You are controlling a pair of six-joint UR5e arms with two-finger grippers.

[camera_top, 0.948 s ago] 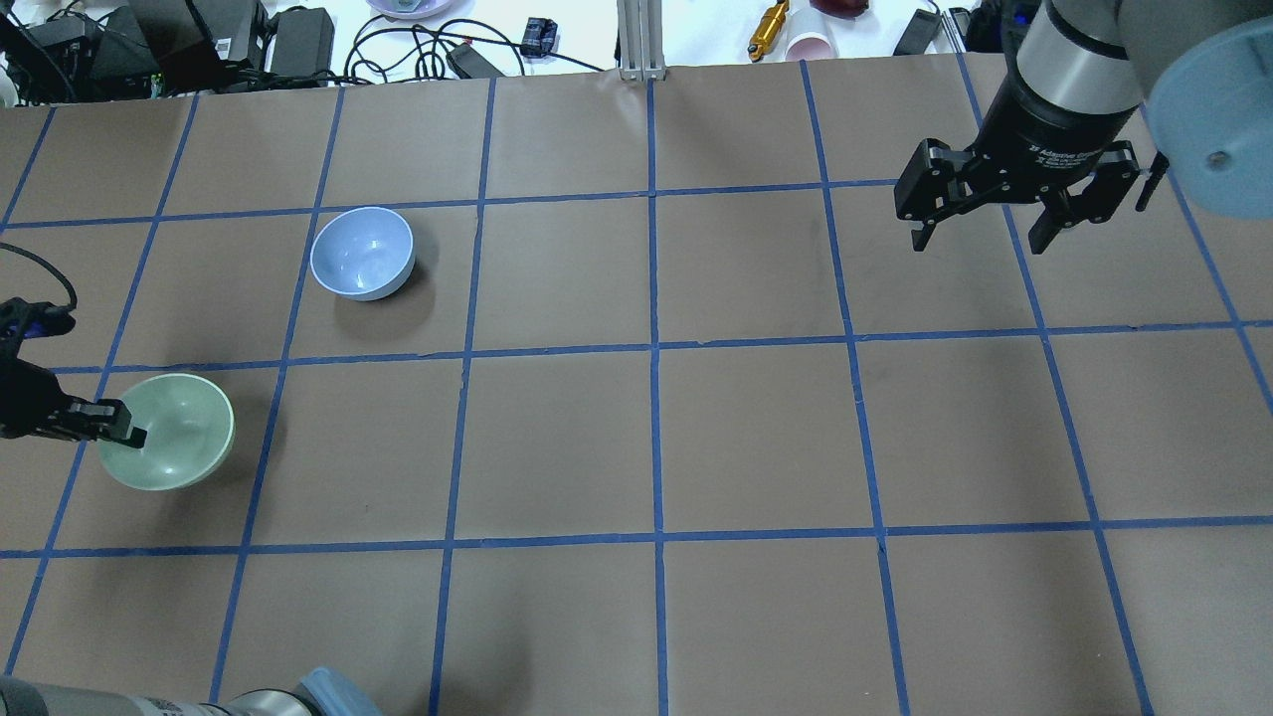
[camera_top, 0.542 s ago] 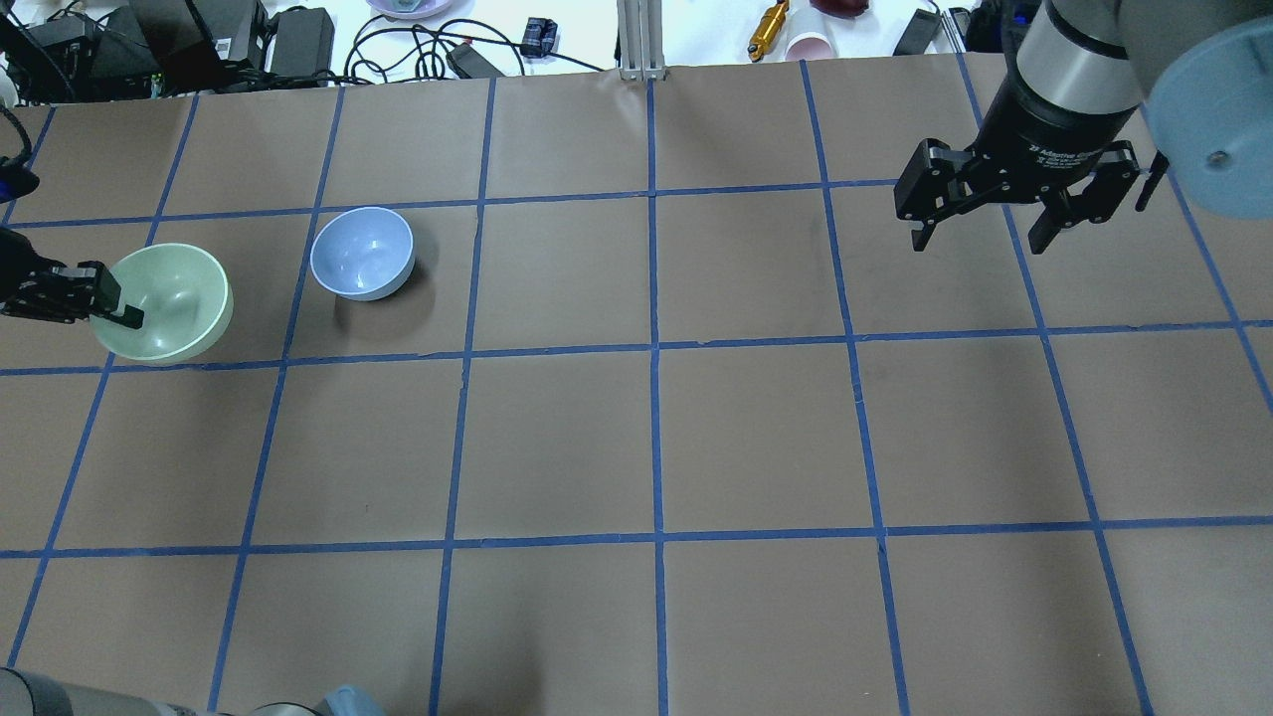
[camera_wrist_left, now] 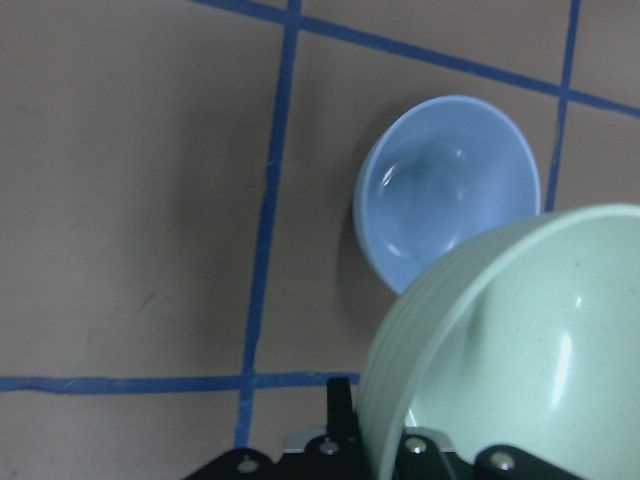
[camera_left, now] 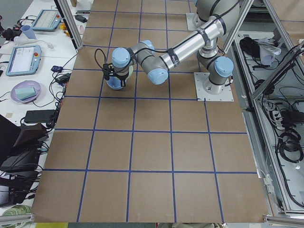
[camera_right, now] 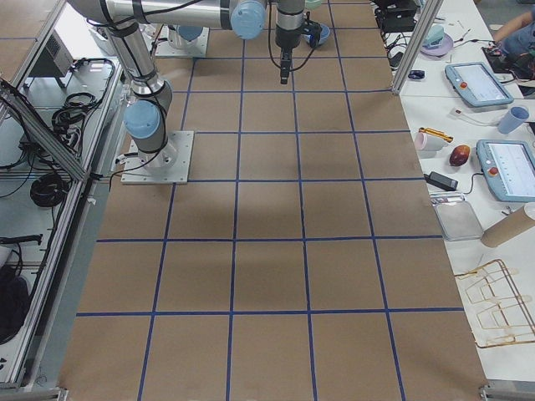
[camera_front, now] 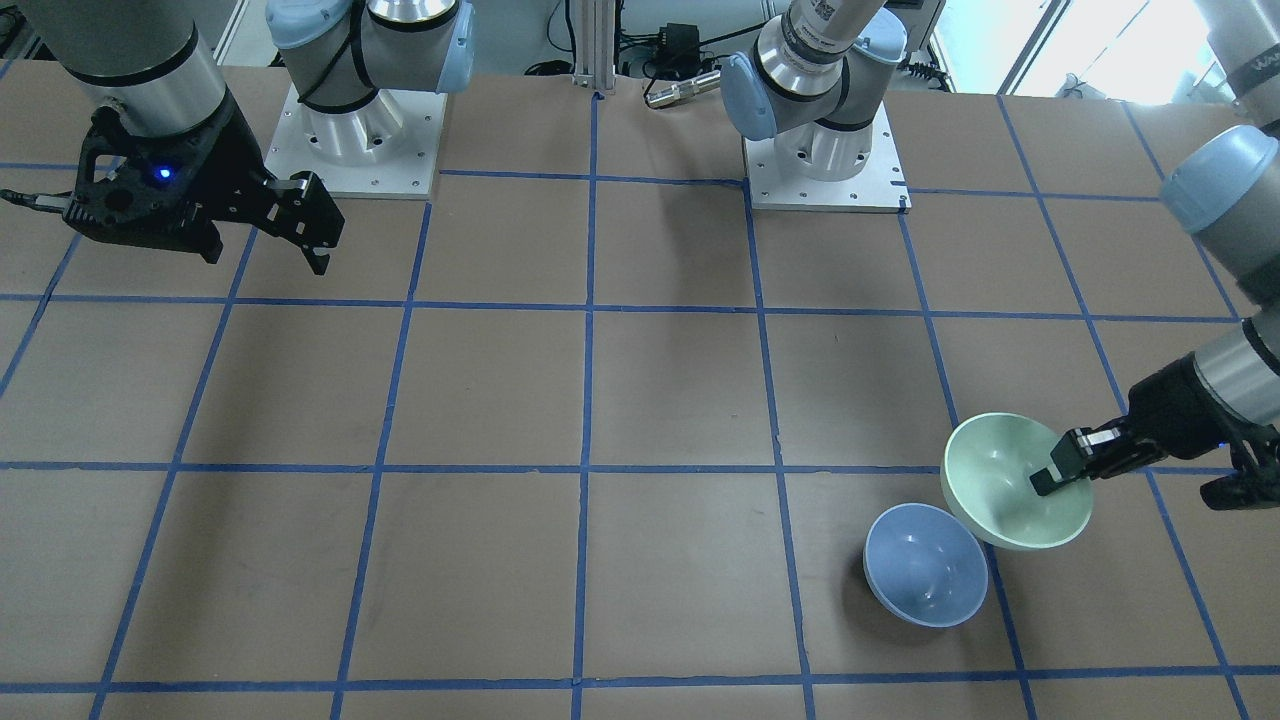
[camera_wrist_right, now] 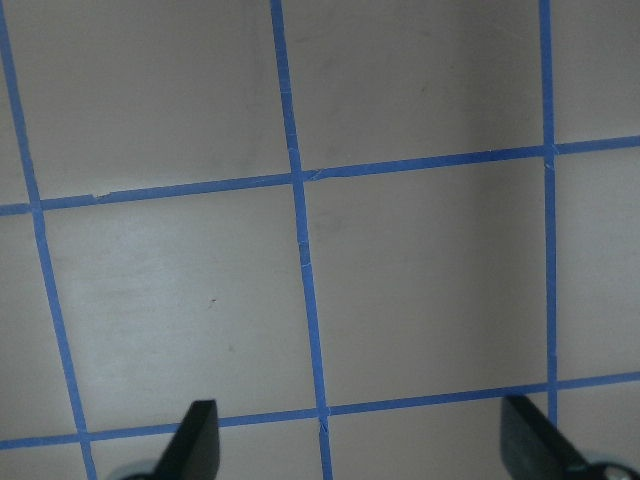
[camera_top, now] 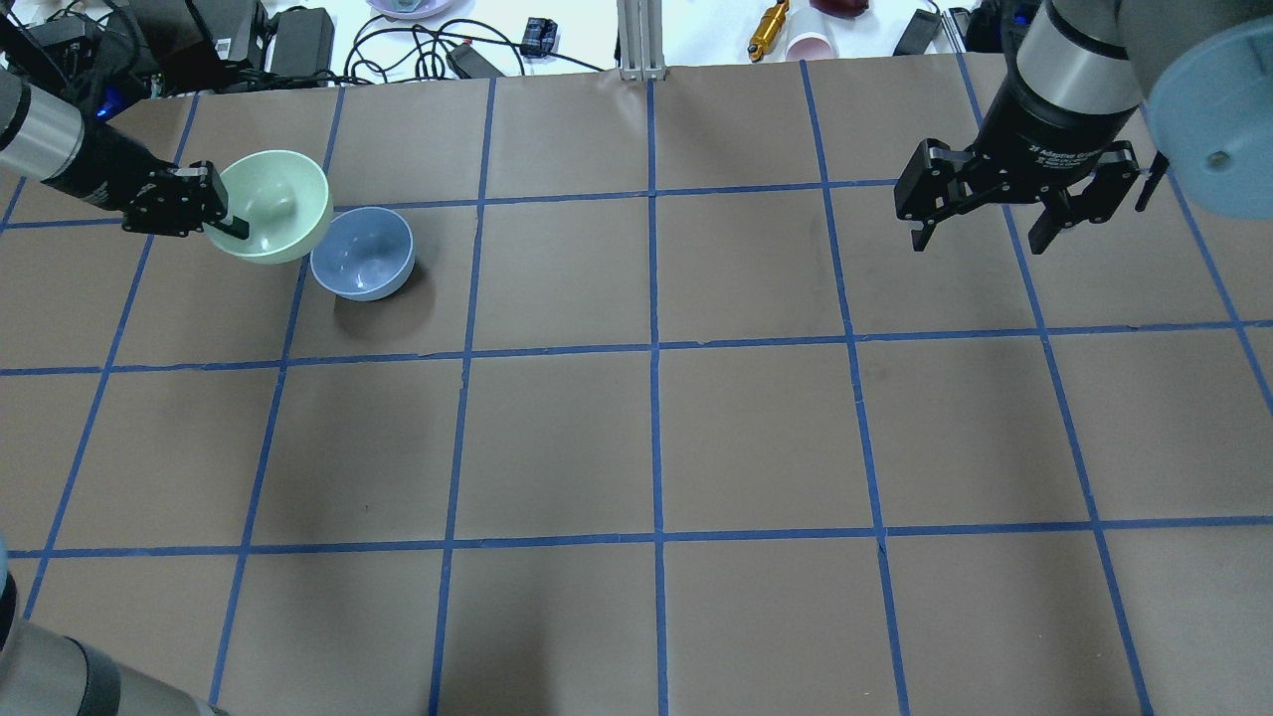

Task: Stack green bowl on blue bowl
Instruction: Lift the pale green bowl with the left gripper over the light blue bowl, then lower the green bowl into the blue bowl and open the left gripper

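Note:
The robot's left gripper should release the green bowl down inside the hollow of the blue bowl [camera_front: 932,563] [camera_wrist_left: 448,192], so that it nests within the blue bowl's rim.
My left gripper [camera_top: 231,225] is shut on the rim of the pale green bowl [camera_top: 283,199] and holds it in the air, up against the left side of the blue bowl [camera_top: 363,254]. The blue bowl stands upright on the table. In the front-facing view the green bowl [camera_front: 1000,480] overlaps the blue bowl's [camera_front: 925,565] rim, with the left gripper [camera_front: 1050,480] on its edge. The left wrist view shows the green bowl [camera_wrist_left: 520,350] close up and the blue bowl [camera_wrist_left: 450,185] below it. My right gripper [camera_top: 980,234] hangs open and empty over the far right.
The table [camera_top: 656,418] is brown paper with a grid of blue tape lines. Cables, power bricks and small items lie beyond its far edge [camera_top: 398,40]. An aluminium post [camera_top: 641,40] stands at the far middle.
My left gripper has carried the green bowl up off the table and away from the robot, then rightward, until it sits beside the blue bowl. The right arm has not moved.

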